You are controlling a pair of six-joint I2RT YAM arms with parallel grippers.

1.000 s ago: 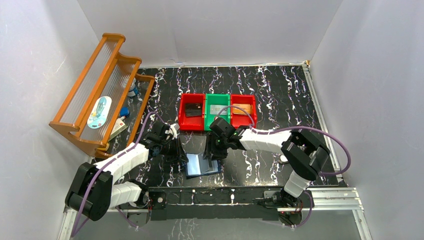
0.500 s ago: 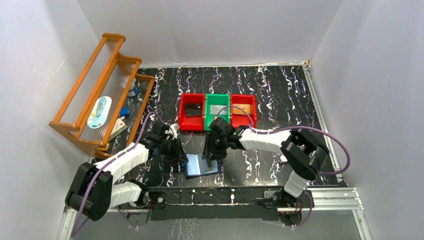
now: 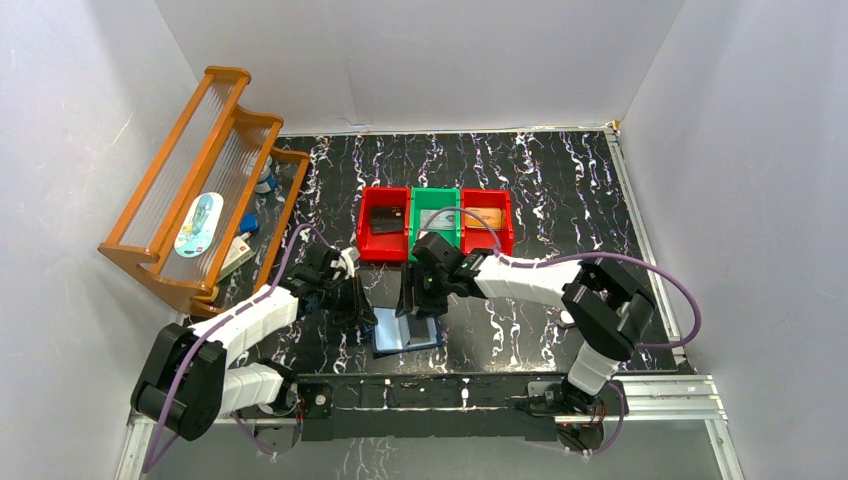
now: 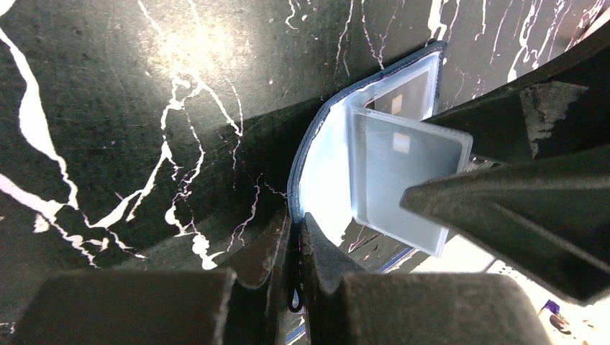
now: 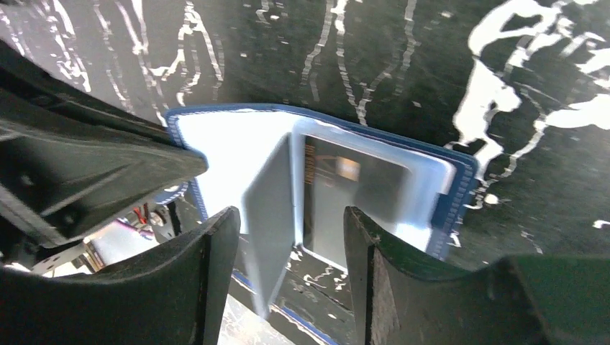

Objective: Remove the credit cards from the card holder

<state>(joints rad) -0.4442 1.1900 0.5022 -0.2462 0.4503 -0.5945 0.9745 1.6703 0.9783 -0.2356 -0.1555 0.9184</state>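
Note:
The clear sleeve stands upright while my left gripper pins only the cover, so I should lay the sleeve flat and retake the cover's edge [image 4: 294, 183] before pulling the card.
The navy card holder [image 3: 392, 340] lies open on the table near the front edge. My left gripper [image 4: 295, 237] is shut on the edge of its left cover [image 4: 308, 147]. My right gripper [image 5: 291, 244] hangs open over the holder. One pale clear sleeve [image 5: 270, 208] stands upright between its fingers, touching neither. A dark credit card [image 5: 352, 198] shows inside the flat sleeve on the right half of the holder. Another dark card [image 3: 386, 219] lies in the left red bin.
Three bins stand in a row behind the holder: red [image 3: 366, 240], green [image 3: 432, 198] and red [image 3: 503, 215], the last holding an orange card [image 3: 484, 220]. A wooden rack [image 3: 200, 180] with small items stands at the back left. White walls enclose the table.
My right gripper has shifted a little to the left over the holder and its jaws have spread wider. The left gripper has kept its hold on the cover.

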